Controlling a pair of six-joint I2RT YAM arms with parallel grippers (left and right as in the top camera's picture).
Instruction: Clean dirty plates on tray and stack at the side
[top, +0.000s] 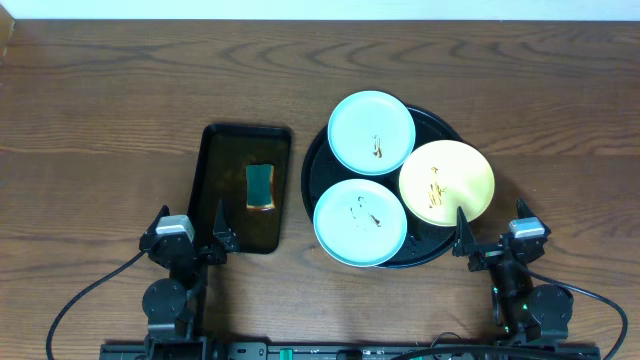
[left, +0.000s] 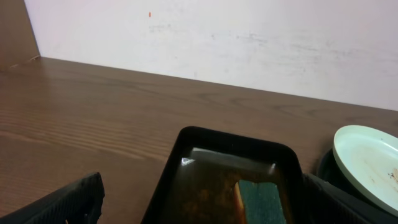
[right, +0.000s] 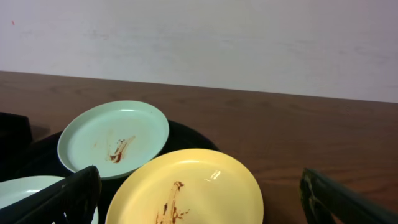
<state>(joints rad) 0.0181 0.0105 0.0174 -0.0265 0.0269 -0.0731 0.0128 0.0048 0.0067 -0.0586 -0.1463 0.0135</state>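
Note:
The middle of the green-and-yellow sponge (top: 260, 188) (left: 263, 211) in the rectangular tray is to be gripped by my left gripper, which will pinch the sponge's long sides together.
Three smeared plates lie on the round black tray (top: 318, 160): a mint-blue one at the back (top: 371, 132), a mint-blue one at the front (top: 360, 222), and a yellow one at the right (top: 447, 181). In the right wrist view the yellow plate (right: 205, 186) lies just ahead, the back mint plate (right: 115, 137) beyond it. My right gripper (top: 497, 248) is open and empty, just in front of the tray's right side. My left gripper (top: 192, 240) is open and empty at the near end of the rectangular tray.
A small rectangular black tray (top: 225, 145) left of the round one holds a green-and-yellow sponge (top: 261, 186), which also shows in the left wrist view (left: 261, 202). Bare wooden table (top: 100, 120) lies at the left and back; a pale wall runs behind.

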